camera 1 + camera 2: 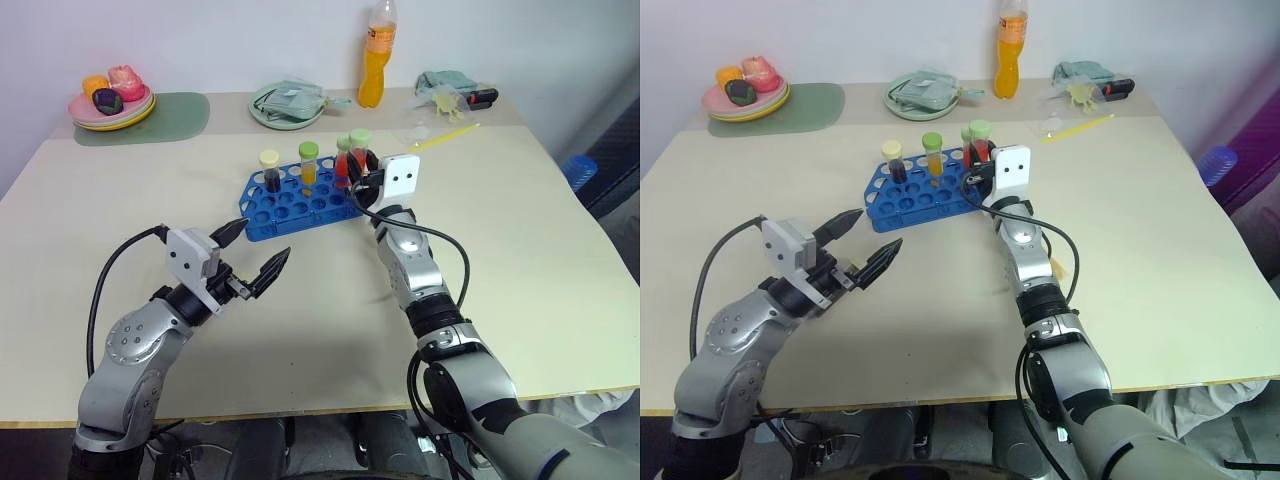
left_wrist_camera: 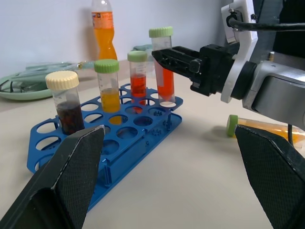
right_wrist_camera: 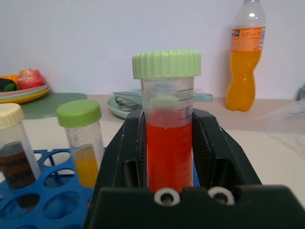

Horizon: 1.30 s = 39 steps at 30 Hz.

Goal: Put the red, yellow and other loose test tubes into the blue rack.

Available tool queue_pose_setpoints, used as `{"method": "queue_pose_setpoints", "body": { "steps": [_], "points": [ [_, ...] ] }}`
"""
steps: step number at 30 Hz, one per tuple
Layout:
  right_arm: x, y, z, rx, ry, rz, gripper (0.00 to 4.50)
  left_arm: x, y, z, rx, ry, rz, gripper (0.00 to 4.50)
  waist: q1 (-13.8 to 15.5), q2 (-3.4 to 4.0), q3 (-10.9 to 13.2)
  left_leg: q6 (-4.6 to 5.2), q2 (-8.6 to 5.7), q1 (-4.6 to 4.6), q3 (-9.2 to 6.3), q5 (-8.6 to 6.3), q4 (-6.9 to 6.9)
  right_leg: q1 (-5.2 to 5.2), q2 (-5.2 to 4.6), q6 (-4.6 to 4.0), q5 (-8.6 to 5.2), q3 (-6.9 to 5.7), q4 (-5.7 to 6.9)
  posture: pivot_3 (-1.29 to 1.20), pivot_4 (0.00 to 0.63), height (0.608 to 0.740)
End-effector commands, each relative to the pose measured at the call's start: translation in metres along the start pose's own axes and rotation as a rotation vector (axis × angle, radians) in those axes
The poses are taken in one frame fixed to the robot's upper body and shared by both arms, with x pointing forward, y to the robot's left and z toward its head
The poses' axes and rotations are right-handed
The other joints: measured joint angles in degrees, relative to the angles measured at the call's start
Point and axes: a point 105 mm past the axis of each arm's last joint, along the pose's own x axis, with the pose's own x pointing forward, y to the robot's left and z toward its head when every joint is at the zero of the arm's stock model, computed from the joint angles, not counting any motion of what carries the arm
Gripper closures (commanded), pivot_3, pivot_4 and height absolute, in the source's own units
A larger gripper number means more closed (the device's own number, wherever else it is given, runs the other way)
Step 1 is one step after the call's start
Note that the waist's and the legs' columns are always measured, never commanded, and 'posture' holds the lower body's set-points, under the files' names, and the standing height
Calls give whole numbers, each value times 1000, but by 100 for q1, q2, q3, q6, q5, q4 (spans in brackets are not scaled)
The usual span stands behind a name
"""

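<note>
My right gripper is to let go of the red-orange tube in the blue rack's corner hole (image 1: 355,205), in front of the red tube.
The blue rack (image 1: 290,203) lies mid-table. Three test tubes stand in it: a dark maroon one with a pale-yellow cap (image 1: 270,172), a yellow-orange one with a green cap (image 1: 308,165) and a red one with a green cap (image 2: 137,71). My right gripper (image 2: 162,56) is shut on a fourth, red-orange tube with a green cap (image 3: 167,119). It holds that tube upright, its lower end at the rack's right corner hole. Another orange tube with a green cap (image 2: 267,130) lies on the table beside my right arm. My left gripper (image 1: 262,243) hangs open and empty just in front of the rack.
Along the far edge stand a tall orange drink bottle (image 1: 374,60), a round green plate (image 1: 262,108) holding a pouch, stacked plates with toy fruit (image 1: 110,108) on a green mat (image 1: 180,115), and small clutter (image 1: 450,90) with a yellow stick (image 1: 445,138).
</note>
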Motion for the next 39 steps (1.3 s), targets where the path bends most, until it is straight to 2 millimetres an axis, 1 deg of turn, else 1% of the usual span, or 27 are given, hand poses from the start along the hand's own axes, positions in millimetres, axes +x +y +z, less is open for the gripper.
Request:
{"method": "queue_pose_setpoints", "body": {
  "steps": [1,11,20,27,35,38,39],
  "points": [
    [-1,0,1,-3,-13,-3,3371,-2,-4,12,22,-44,-11,0,0,0,0,0,0,0,0,0,0,0,0,0,0,0,0,0,150,729],
    [-5,-11,-2,-35,-10,-56,3371,-2,-4,12,24,-46,-12,0,10,0,0,-1,-1,2,0,1,0,3,-1,0,0,0,0,0,150,729],
    [-7,-6,-4,-31,-5,-32,3371,-1,-4,13,23,-48,-13,0,4,0,0,-2,-1,4,0,1,1,4,-1,0,0,0,1,0,150,729],
    [-6,7,-4,-14,-10,20,3371,-1,-4,13,23,-52,-10,0,1,1,0,-2,0,5,-1,1,1,5,0,0,0,0,2,0,150,729],
    [-4,2,-8,-21,6,-4,3371,-2,-4,12,20,-51,-8,0,3,3,2,-2,-1,4,-1,1,0,4,0,-1,0,0,1,0,150,729],
    [-5,0,-7,-4,2,-2,2202,-3,-4,12,18,-49,-6,0,1,3,2,-2,-1,5,-1,1,0,4,0,-1,0,0,1,0,150,729],
    [-6,-1,-3,-10,-13,-5,1686,-3,-4,11,18,-49,-6,0,0,4,2,-2,-1,4,-1,1,0,4,1,-1,0,0,1,0,150,729]
  ]
}}
